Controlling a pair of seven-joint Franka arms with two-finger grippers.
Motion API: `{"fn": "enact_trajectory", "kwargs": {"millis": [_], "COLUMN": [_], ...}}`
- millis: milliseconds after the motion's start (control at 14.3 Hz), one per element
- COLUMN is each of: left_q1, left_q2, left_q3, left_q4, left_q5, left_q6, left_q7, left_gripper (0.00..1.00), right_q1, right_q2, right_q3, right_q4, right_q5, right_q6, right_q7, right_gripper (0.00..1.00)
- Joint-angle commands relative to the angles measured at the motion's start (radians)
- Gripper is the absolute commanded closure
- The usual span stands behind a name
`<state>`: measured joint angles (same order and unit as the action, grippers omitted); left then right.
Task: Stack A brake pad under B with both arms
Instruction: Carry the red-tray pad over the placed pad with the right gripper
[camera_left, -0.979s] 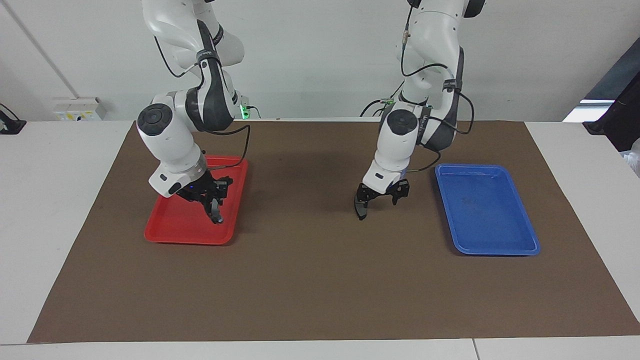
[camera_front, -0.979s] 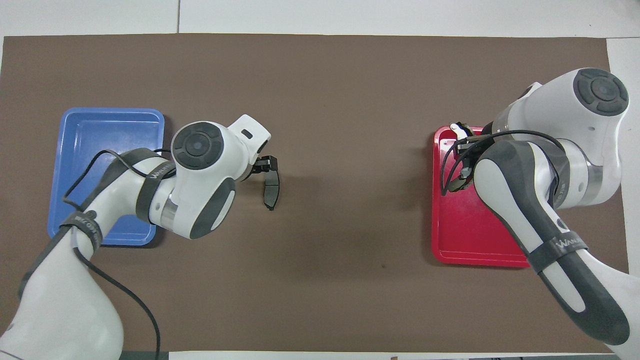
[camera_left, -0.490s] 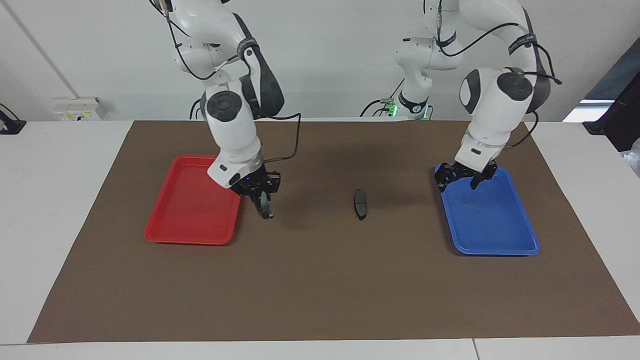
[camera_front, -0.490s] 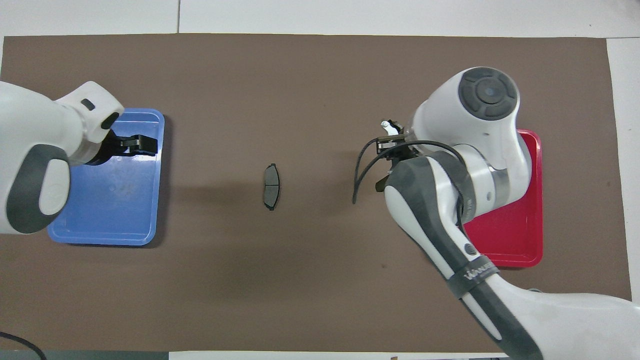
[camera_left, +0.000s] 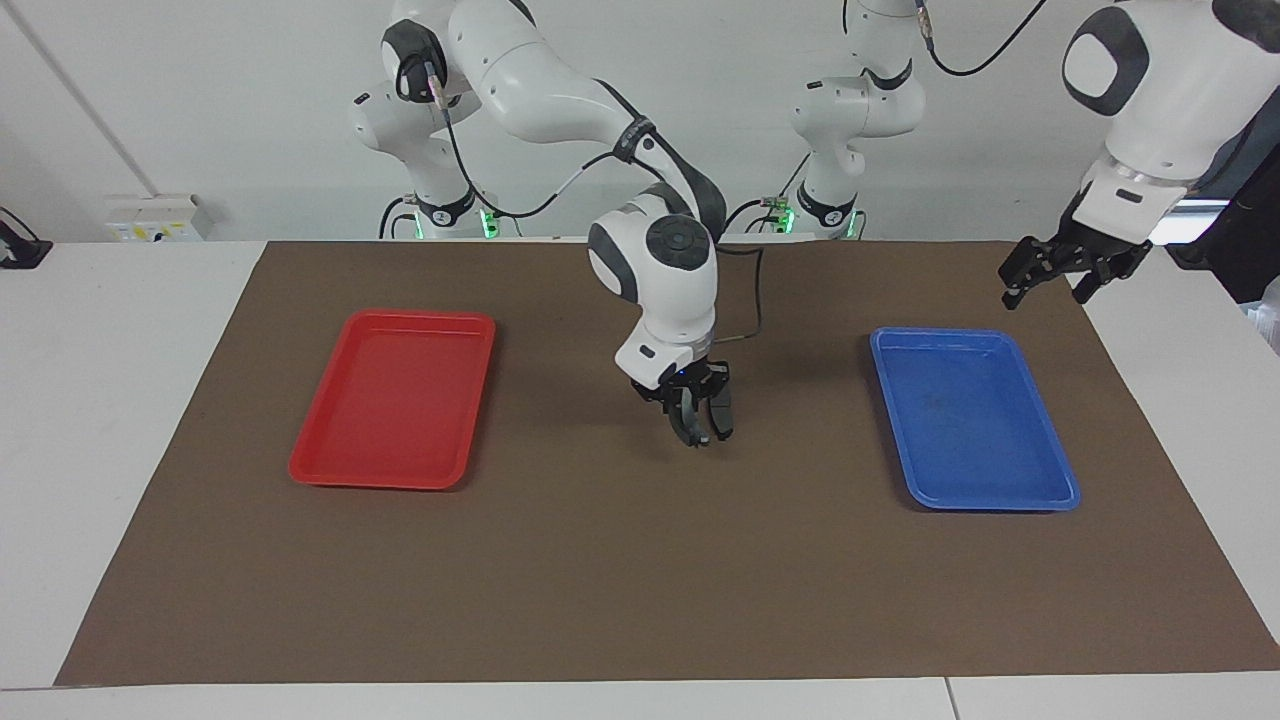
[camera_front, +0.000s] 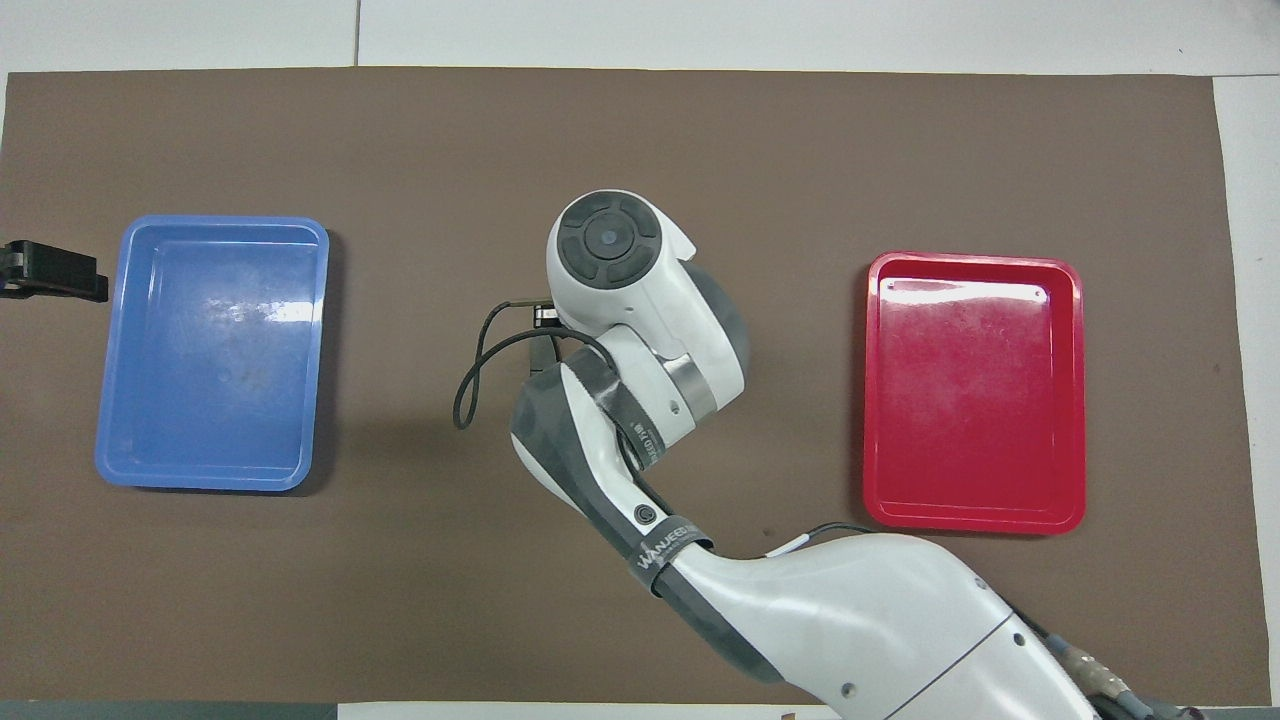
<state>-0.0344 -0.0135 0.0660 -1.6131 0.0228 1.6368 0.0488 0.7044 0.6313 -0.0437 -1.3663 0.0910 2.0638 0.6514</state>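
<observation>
The robot's right gripper will release pad B on pad A, between the trays, slightly nearer the blue tray (camera_front: 536, 386).
My right gripper (camera_left: 703, 425) hangs low over the middle of the brown mat, between the two trays. A dark narrow piece, pad B (camera_left: 690, 425), hangs in its fingers just above the mat. The short dark pad A shows beside pad B, under this gripper. In the overhead view the right arm's wrist (camera_front: 610, 240) hides most of the gripper and pad B, and part of pad A shows beside it. My left gripper (camera_left: 1050, 280) is open and empty, raised over the mat's edge at the left arm's end; it also shows in the overhead view (camera_front: 55, 275).
An empty red tray (camera_left: 392, 400) lies toward the right arm's end of the mat and an empty blue tray (camera_left: 970, 420) toward the left arm's end. Both show in the overhead view, the red tray (camera_front: 975, 390) and the blue tray (camera_front: 215, 350).
The left gripper set pad A on the mat's middle, opened and drew back past the blue tray. The right gripper carried pad B from the red tray to over pad A.
</observation>
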Motion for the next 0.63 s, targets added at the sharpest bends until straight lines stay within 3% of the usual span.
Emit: {"fn": "enact_trajectory", "kwargs": {"millis": [0, 210, 559], "left_q1": [0.008, 0.008, 0.036], "left_q2": [0.064, 0.026, 0.013], "left_q3": [-0.009, -0.009, -0.009], "left_q4": [0.104, 0.013, -0.002], "left_q5": [0.003, 0.003, 0.002], "left_q6": [-0.087, -0.077, -0.078], "left_q7": [0.019, 0.020, 0.019], "left_gripper": [0.00, 0.00, 0.00], "right_q1": [0.050, 0.073, 0.055], "right_q2": [0.008, 0.008, 0.010], "right_q3": [-0.007, -0.007, -0.007], "right_q4": [0.004, -0.076, -0.103], "right_q5": [0.006, 0.000, -0.020], "right_q6": [0.045, 0.130, 0.163], "right_q7": [0.056, 0.076, 0.067], "right_gripper": [1.00, 1.00, 1.00]}}
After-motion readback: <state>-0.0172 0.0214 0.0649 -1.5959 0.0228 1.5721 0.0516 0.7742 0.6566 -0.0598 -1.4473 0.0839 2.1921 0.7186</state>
